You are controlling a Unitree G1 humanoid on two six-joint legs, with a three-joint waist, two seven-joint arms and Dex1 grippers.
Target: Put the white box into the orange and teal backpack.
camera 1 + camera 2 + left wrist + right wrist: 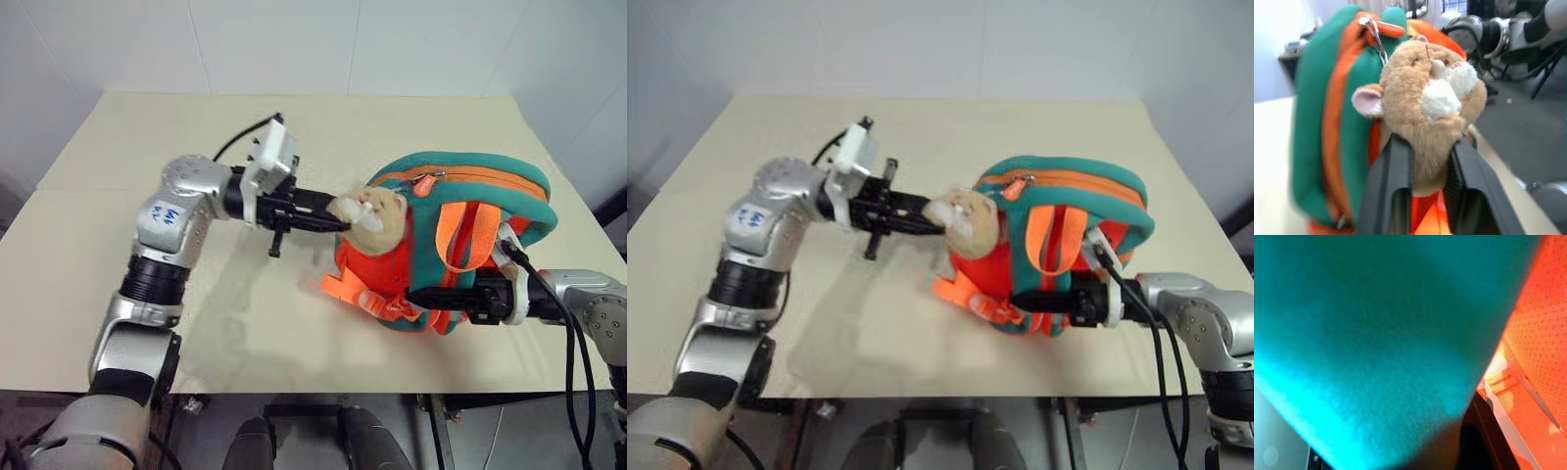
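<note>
I need to let go of the beige plush hamster head with my left gripper beside the backpack, a little beyond the trailing orange straps (321, 210).
The orange and teal backpack (470, 186) lies on the beige table (127, 294), right of centre, its zip closed along the top. A beige plush hamster head (372, 217) hangs at its left side. My left gripper (343, 223) reaches in from the left and is shut on that head; in the left wrist view its black fingers (1391, 186) press the plush head (1430, 98) from both sides. At the backpack's near right side, my right gripper (416, 294) is shut on the teal edging (1376, 333). The white box is out of view.
Orange straps with a buckle (362, 294) trail onto the table at the backpack's near left. A metal zip pull (423, 184) sits at the left end of the zip. White walls stand behind the table; its front edge runs close to me.
</note>
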